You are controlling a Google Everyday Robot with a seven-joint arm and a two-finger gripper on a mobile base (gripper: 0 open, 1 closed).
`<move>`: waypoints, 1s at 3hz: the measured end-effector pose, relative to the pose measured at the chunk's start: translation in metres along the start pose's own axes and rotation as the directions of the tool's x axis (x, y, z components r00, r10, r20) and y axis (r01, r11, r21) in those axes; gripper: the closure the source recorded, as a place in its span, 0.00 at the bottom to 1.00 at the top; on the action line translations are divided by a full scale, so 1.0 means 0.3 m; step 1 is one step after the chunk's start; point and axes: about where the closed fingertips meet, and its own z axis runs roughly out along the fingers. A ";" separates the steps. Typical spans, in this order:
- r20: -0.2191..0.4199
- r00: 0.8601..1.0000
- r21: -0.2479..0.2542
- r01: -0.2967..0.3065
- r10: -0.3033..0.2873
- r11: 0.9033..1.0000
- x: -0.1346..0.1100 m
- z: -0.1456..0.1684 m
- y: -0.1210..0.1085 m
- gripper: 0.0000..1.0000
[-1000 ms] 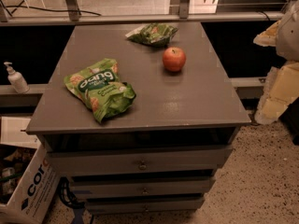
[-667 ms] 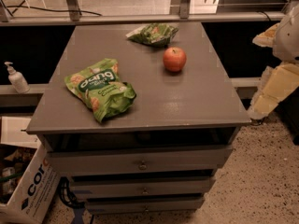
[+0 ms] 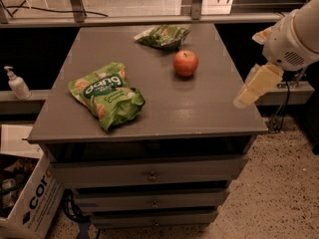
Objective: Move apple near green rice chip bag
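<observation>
Next, I close my gripper around the middle of the red-orange apple [image 3: 186,63], because the apple should go near the green rice chip bag.
The red-orange apple [image 3: 186,63] sits on the grey table top [image 3: 199,108], right of centre and towards the back. The green rice chip bag [image 3: 106,94], bright green with white "dang" lettering, lies at the front left of the table, well apart from the apple. My gripper [image 3: 247,96] hangs at the table's right edge, cream-coloured, below the white arm [image 3: 294,36]. It is to the right of the apple and nearer the front, and holds nothing that I can see.
A smaller, darker green bag [image 3: 162,36] lies at the back of the table, just behind the apple. Drawers [image 3: 149,173] sit under the top. A soap bottle [image 3: 17,83] and a cardboard box [image 3: 27,203] are on the left.
My arm and gripper have swung left, from beside the table to its right edge. The apple and both bags have not moved.
</observation>
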 end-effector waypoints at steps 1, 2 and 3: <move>0.088 0.996 0.023 -0.027 0.025 0.999 -0.063 0.090 -0.061 0.00; 0.171 0.984 0.022 -0.058 0.053 0.998 -0.120 0.191 -0.101 0.00; 0.171 0.984 0.022 -0.058 0.053 0.998 -0.120 0.191 -0.101 0.00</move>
